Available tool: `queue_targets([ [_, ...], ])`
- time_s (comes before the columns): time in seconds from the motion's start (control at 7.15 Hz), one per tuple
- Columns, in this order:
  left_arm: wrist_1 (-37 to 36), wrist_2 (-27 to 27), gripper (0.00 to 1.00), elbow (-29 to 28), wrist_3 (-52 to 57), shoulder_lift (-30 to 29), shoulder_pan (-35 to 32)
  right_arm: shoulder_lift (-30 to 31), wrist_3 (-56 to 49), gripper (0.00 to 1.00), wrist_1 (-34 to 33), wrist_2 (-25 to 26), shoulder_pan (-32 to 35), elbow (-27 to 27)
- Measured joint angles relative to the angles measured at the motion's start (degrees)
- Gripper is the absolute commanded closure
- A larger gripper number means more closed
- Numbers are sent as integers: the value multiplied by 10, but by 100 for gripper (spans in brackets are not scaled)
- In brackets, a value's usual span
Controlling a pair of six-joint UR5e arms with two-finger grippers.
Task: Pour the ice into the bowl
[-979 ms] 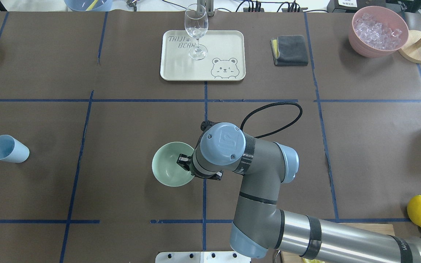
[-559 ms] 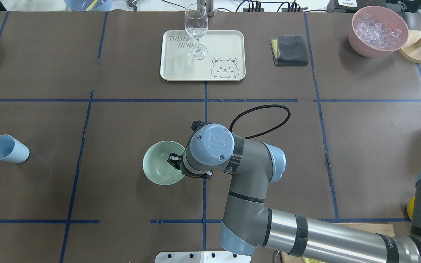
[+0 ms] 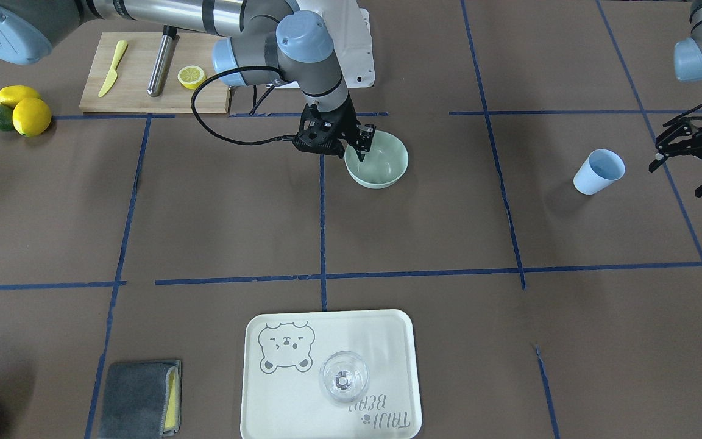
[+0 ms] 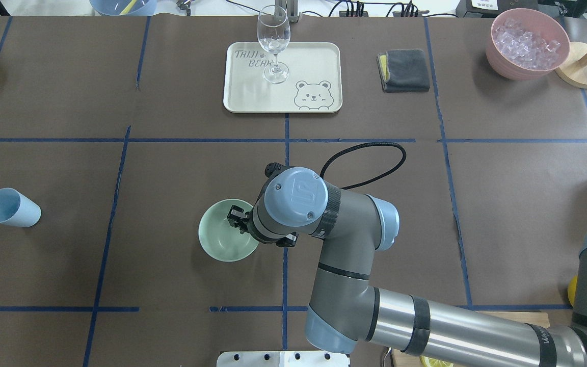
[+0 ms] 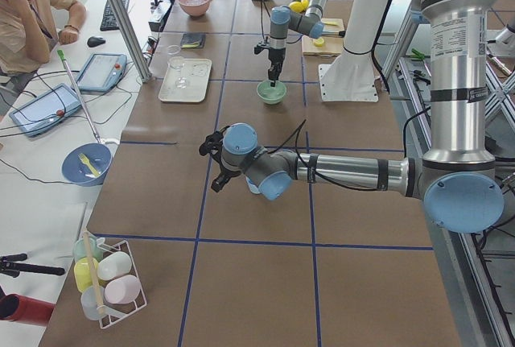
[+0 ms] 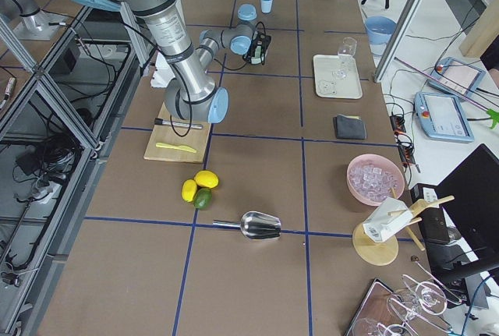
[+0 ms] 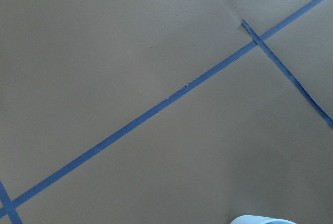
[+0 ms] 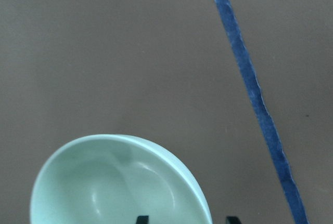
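Observation:
The light blue cup will be taken by my left gripper, which will move in level from the robot's base side and close around the middle of the body (image 3: 587,176) of that cup.
The mint-green bowl (image 4: 222,235) stands on the brown table just left of the centre line, and it looks bare inside (image 8: 114,187). My right gripper (image 4: 238,219) straddles its right rim. One fingertip (image 3: 363,150) reaches inside the bowl (image 3: 381,164) and the other stays outside. The fingers (image 8: 141,219) stand well apart around the rim, so the gripper is open. The light blue cup (image 4: 10,207) stands far left, with my left gripper (image 3: 677,177) open beside it. Ice (image 4: 526,40) shows only in the pink bowl (image 4: 500,63).
A cream tray (image 4: 319,61) with a wine glass (image 4: 273,43) and a grey cloth (image 4: 405,70) lie at the far side. A cutting board (image 3: 138,91) with a knife and half a lemon, and whole lemons (image 3: 25,110), are near the robot's base. A metal scoop (image 6: 257,225) lies further right.
My right gripper slid the bowl a little to the left across the table. After that the bowl stayed put while the wrist shifted slightly and now looks a bit larger. The cup has not moved.

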State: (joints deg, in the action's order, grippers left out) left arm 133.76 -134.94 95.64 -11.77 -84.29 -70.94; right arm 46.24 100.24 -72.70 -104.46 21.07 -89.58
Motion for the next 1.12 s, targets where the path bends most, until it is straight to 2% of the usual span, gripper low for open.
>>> queue_targets([
  [0.14,42,17,4,1,-76,9,19,7,-1,0,-1,-15,21,-26],
  [0.28,112,60,2,3,-175,29,57,24,-2,0,-2,-52,55,-54],
  [0.42,183,126,1,10,-276,56,113,56,-8,0,-1,-92,90,-86],
  [0.56,228,199,1,28,-339,91,164,83,-23,0,1,-111,112,-107],
  [0.84,267,323,1,82,-377,172,216,104,-54,0,3,-116,126,-116],
  [1.12,342,432,1,95,-426,217,274,106,-60,0,4,-114,127,-117],
])
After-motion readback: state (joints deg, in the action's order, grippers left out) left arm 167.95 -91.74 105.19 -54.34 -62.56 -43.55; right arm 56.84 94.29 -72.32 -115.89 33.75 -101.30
